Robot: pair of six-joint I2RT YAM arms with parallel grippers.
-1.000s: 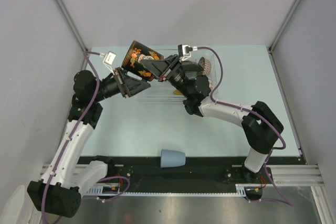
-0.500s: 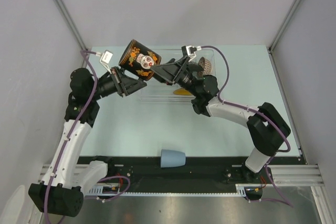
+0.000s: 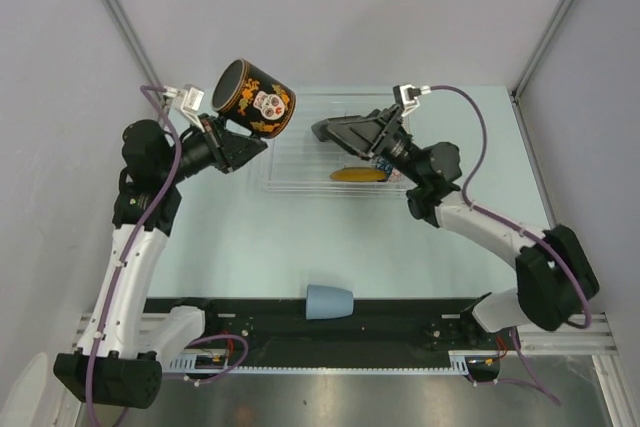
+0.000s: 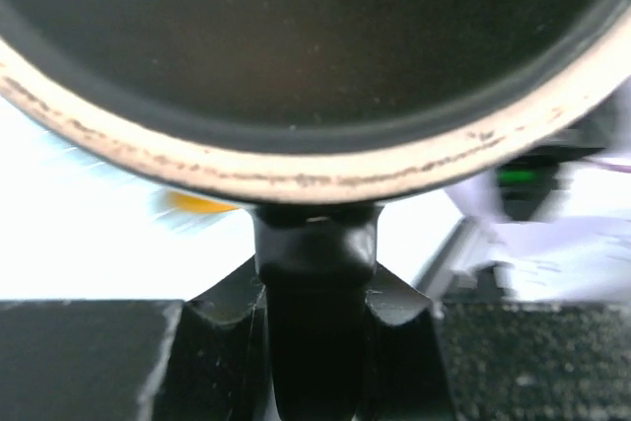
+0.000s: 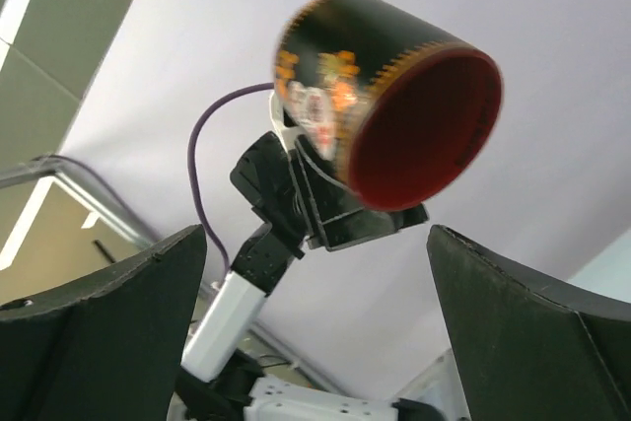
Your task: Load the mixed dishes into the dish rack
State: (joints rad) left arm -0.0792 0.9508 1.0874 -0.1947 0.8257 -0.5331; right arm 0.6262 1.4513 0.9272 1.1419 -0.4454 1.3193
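Observation:
I need to let go of the dark mug with my left gripper in the dish rack's empty end (image 3: 300, 135), to the left of the yellow saucer.
The dark mug (image 3: 255, 99) with a red inside (image 5: 424, 130) hangs in the air over the left end of the dish rack (image 3: 292, 169), tilted on its side. My left gripper (image 3: 236, 135) is shut on the mug's handle (image 4: 315, 273), and the mug's base fills the top of the left wrist view. My right gripper (image 3: 326, 130) is open and holds nothing above the rack, a short way right of the mug; its fingers (image 5: 108, 322) frame the mug from below. A yellow saucer stands in the rack. The small light-blue cup (image 3: 329, 301) lies on its side near the front edge.
Grey walls close in the table on the left, back and right. A black rail (image 3: 400, 319) with the arm bases runs along the near edge. The right forearm (image 3: 480, 227) stretches over the table's right half.
My right gripper has opened, let go of the mug and drawn back to the right. My left arm has carried the mug up and to the left, away from it.

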